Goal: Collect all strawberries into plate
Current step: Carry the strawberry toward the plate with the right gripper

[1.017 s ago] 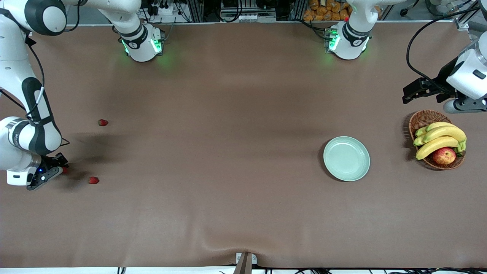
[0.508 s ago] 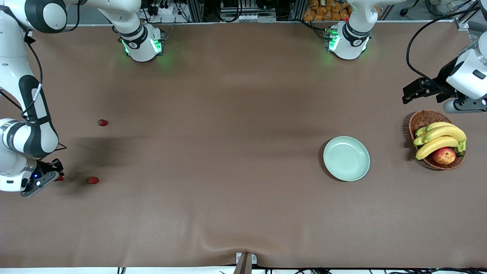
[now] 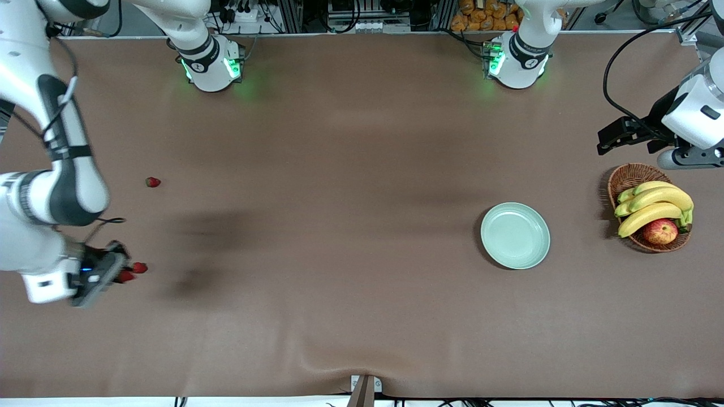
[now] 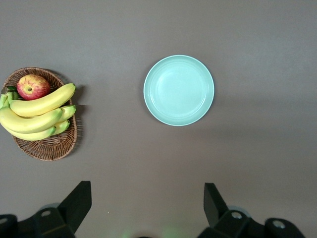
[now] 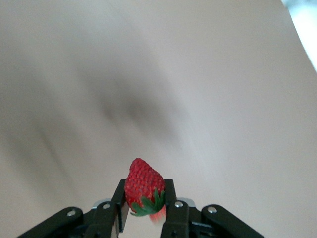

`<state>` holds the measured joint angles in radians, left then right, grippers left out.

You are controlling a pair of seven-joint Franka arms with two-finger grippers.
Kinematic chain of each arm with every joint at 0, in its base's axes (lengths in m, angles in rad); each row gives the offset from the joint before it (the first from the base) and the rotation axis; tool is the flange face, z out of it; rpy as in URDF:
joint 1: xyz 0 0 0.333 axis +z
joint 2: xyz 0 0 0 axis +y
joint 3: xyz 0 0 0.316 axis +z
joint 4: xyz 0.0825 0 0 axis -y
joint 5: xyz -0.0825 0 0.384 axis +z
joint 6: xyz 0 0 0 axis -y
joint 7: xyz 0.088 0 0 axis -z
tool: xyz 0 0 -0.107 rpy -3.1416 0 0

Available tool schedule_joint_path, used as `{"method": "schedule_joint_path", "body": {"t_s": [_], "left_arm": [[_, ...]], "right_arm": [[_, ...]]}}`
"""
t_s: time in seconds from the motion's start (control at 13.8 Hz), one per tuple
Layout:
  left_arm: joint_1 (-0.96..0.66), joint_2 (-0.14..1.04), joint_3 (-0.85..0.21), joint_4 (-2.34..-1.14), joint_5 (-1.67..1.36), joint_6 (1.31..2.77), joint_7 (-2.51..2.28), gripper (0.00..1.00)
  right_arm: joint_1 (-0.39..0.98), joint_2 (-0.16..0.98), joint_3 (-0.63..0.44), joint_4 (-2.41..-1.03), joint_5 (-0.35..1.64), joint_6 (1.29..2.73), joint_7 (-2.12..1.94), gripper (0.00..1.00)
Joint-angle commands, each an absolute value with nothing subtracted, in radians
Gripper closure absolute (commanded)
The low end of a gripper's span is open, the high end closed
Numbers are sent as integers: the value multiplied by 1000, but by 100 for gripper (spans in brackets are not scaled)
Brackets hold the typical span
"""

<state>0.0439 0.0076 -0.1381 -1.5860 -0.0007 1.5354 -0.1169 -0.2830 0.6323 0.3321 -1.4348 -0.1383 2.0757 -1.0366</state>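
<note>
The strawberry in my right gripper needs to be let go on bare brown cloth point(image 3: 377, 241), a little short of the mint-green plate.
My right gripper point(image 3: 123, 276) is shut on a strawberry point(image 3: 126, 276) and holds it above the table at the right arm's end. In the right wrist view the red berry point(image 5: 144, 186) with its green cap sits between the two fingers of the gripper point(image 5: 144, 192). A second strawberry point(image 3: 139, 267) lies on the table right beside the held one. A third strawberry point(image 3: 153, 182) lies farther from the front camera. The mint-green plate point(image 3: 515, 235) is empty, toward the left arm's end; it also shows in the left wrist view point(image 4: 179, 89). My left gripper point(image 3: 606, 141) point(image 4: 147, 201) waits open and empty, up beside the basket.
A brown wicker basket point(image 3: 629, 176) with bananas point(image 3: 653, 206) and a red-yellow apple point(image 3: 660, 231) stands beside the plate at the left arm's end, and shows in the left wrist view point(image 4: 47, 148). Brown cloth covers the table.
My right gripper has closed on a strawberry, lifted it off the table and moved it toward the second strawberry. The left arm has not moved.
</note>
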Motion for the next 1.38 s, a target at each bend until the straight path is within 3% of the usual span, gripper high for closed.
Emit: {"method": "schedule_joint_path", "body": {"t_s": [0.0,0.22,0.58,0.94,1.16,1.23,1.31], "left_arm": [[48,9,-143,-1582,-8,1535,-127,0],[48,14,-143,-1582,-8,1536,-127,0],[52,14,-141,-1583,-8,1536,-126,0],[57,24,-137,-1615,-9,1543,-126,0],[55,47,-135,-1631,-9,1563,-126,0],[54,58,-135,-1631,-9,1568,-126,0],[54,69,-135,-1629,-14,1578,-126,0]], "right_arm": [[-177,638,367,-1442,-143,2074,-959,100],[18,660,365,-1442,-150,2114,-765,100],[286,744,348,-1440,-161,2310,-435,100],[579,830,183,-1398,-161,2384,-145,100],[659,893,138,-1345,-163,2382,-36,100],[679,906,114,-1339,-163,2382,-26,98],[705,913,86,-1332,-163,2382,-20,82]]}}
